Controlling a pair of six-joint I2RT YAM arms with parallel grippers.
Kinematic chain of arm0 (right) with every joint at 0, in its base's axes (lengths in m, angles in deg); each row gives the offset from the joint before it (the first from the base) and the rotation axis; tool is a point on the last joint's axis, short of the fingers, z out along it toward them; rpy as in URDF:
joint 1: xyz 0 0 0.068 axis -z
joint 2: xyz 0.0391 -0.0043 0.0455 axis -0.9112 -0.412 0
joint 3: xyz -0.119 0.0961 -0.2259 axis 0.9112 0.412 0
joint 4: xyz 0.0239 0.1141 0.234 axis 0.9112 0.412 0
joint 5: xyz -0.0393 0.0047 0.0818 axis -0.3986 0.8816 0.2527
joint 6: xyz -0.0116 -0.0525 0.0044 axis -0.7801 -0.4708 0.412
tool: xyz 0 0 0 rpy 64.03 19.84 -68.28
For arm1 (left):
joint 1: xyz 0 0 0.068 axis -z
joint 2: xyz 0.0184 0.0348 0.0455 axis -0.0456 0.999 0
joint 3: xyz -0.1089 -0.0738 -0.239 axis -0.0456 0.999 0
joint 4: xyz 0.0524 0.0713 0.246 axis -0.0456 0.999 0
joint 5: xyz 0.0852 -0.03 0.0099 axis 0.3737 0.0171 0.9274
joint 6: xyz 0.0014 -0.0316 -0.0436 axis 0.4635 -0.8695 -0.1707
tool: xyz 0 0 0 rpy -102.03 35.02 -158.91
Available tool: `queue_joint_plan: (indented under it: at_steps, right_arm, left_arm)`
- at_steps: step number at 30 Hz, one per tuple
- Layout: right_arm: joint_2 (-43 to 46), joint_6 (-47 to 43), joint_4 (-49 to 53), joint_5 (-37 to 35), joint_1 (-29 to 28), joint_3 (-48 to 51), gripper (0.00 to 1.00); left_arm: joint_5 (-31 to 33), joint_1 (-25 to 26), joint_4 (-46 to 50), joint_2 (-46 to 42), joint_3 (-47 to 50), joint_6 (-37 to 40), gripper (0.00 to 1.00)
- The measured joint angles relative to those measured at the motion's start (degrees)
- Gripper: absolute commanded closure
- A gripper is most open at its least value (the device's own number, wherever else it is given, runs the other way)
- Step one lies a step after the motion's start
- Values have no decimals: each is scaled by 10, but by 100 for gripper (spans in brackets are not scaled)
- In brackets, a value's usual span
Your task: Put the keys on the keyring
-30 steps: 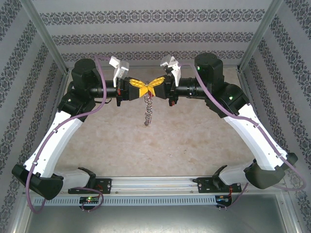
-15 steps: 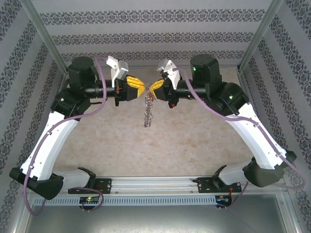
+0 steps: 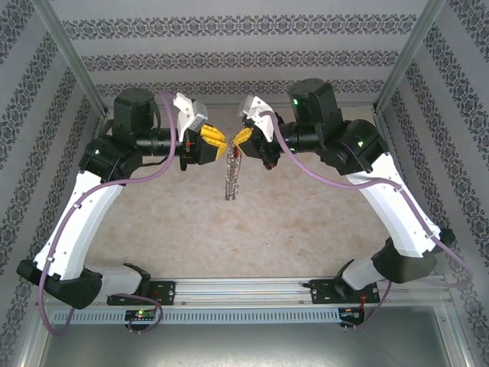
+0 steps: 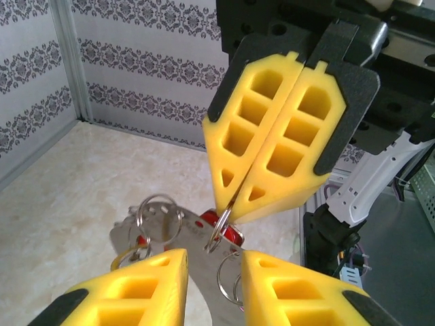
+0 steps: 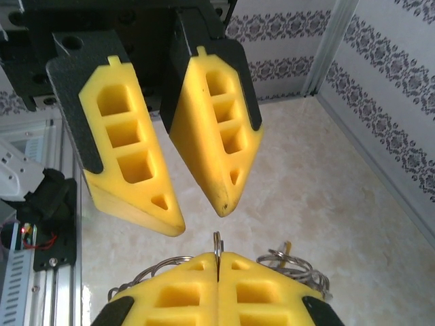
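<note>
I should take the small ring's lower part (image 4: 213,243) with my left gripper, as my right gripper pinches the ring's top at a slant, before my right gripper opens and comes in straighter.
The keyring (image 3: 230,177) hangs limp as a chain of silvery links between the two grippers, above the table. My right gripper (image 5: 217,261) is shut on one small ring (image 5: 217,243) at its top; the left wrist view shows the same right gripper (image 4: 234,197) pinching that ring (image 4: 219,227). Below it hang the grey strap (image 4: 194,261), more rings, a red key head (image 4: 236,236) and an orange-yellow piece (image 4: 124,259). My left gripper (image 4: 214,261) is open, its fingertips short of the strap, not touching it. From above, the left gripper (image 3: 217,145) faces the right gripper (image 3: 243,138).
The beige marbled table (image 3: 306,206) lies below the hanging chain. Patterned walls (image 3: 244,57) and metal corner posts (image 3: 72,61) close in the back and sides. The arm bases sit on a rail (image 3: 244,289) at the near edge.
Both wrists have turned and tilted, and the left gripper has opened partway. The right arm has leaned further left. The chain still hangs in the same spot.
</note>
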Motion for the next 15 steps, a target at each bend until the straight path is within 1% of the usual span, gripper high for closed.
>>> queue_joint_plan:
  at_steps: [6,11,15]
  right_arm:
    - [-23,-22,38,-4,-16,-34,100]
    - [-31,-32,54,-10,-16,-50,100]
    - [-33,-34,59,-11,-16,-52,100]
  left_arm:
    - [-1,2,0,4,-2,2,73]
    - [0,8,2,7,-2,8,79]
    - [0,9,3,9,-2,14,80]
